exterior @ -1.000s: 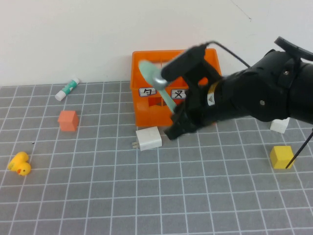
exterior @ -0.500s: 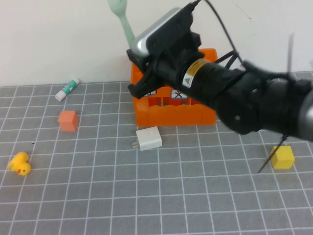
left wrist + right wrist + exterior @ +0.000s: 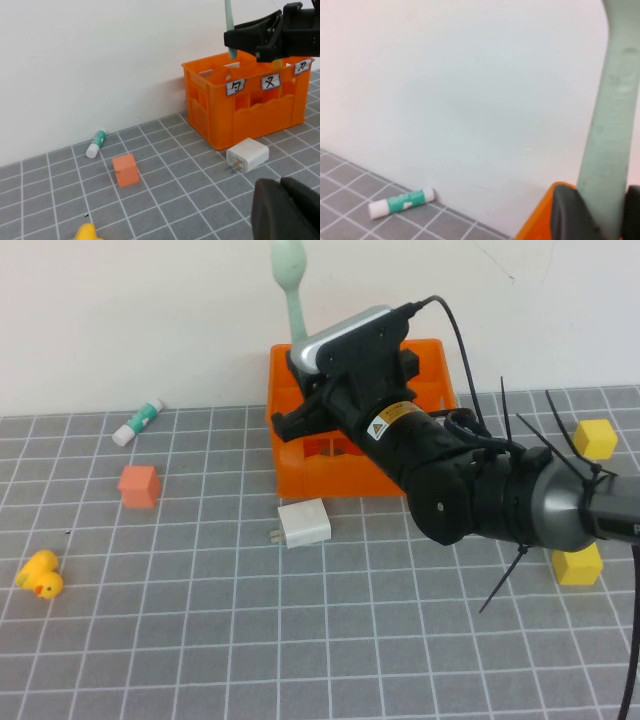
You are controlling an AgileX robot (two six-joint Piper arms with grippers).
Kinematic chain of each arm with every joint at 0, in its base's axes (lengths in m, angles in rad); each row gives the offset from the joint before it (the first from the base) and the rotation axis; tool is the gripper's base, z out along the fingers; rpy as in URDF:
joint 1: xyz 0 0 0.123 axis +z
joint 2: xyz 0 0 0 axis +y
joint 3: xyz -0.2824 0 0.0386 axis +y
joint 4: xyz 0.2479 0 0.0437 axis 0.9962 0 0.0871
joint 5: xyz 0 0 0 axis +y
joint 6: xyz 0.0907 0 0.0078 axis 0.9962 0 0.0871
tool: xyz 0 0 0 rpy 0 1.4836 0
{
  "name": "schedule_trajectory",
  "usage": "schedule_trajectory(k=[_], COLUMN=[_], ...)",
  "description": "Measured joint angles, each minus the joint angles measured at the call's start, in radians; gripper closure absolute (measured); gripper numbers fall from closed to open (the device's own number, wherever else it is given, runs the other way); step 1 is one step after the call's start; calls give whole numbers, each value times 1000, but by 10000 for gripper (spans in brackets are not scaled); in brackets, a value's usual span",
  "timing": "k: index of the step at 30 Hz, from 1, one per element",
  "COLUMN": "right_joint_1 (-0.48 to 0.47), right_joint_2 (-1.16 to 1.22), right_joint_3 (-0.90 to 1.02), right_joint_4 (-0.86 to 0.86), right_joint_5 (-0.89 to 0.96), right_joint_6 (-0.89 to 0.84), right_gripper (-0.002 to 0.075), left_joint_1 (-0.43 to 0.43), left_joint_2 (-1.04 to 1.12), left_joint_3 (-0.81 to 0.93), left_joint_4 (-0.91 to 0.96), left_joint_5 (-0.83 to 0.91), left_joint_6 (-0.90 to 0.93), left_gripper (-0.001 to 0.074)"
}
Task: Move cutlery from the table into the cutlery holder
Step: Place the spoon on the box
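Next, my right gripper drops the mint-green spoon in the orange cutlery holder's end compartment [image 3: 289, 424] closest to the orange cube. The spoon is upright over the holder now.
My right gripper [image 3: 303, 400] is shut on the handle of the mint-green spoon [image 3: 290, 280] and holds it upright, bowl up, over the left end of the orange cutlery holder [image 3: 310, 468]. In the left wrist view the spoon's [image 3: 228, 25] lower end hangs just above the holder's [image 3: 250, 120] rim, under the right gripper [image 3: 250, 39]. In the right wrist view the spoon [image 3: 612, 115] sits between the fingers [image 3: 569, 212]. My left gripper [image 3: 280, 182] is shut and empty, high over the table [image 3: 165, 200]. The yellow knife is hidden.
A white charger [image 3: 303, 523] lies in front of the holder. An orange cube [image 3: 139, 486], a white-and-green tube [image 3: 138, 421] and a yellow duck [image 3: 40, 575] are at the left. Two yellow cubes [image 3: 595, 438] [image 3: 577, 565] are at the right.
My right arm has raised the spoon from a tilt in front of the holder to upright, then carried it right and lower over the holder's left end.
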Motion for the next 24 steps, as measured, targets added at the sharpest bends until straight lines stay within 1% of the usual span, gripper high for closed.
schedule_trajectory(k=[8,14,20,24], right_joint_1=[-4,-4,-4,-4], right_joint_2=[35,90,136,140], right_joint_3=[2,2,2,2], right_joint_4=[-45,-49,-51,-54], right_joint_5=[-37,-70,-156,-158], right_joint_6=[0,4,10,25], right_gripper=[530,530,530,521], left_joint_1=[0,0,0,0], left_joint_2=[0,0,0,0], left_joint_3=[5,6,6,6], left_joint_4=[0,0,0,0], left_joint_5=[0,0,0,0], left_joint_6=[0,0,0,0], left_gripper=[736,736,736,736])
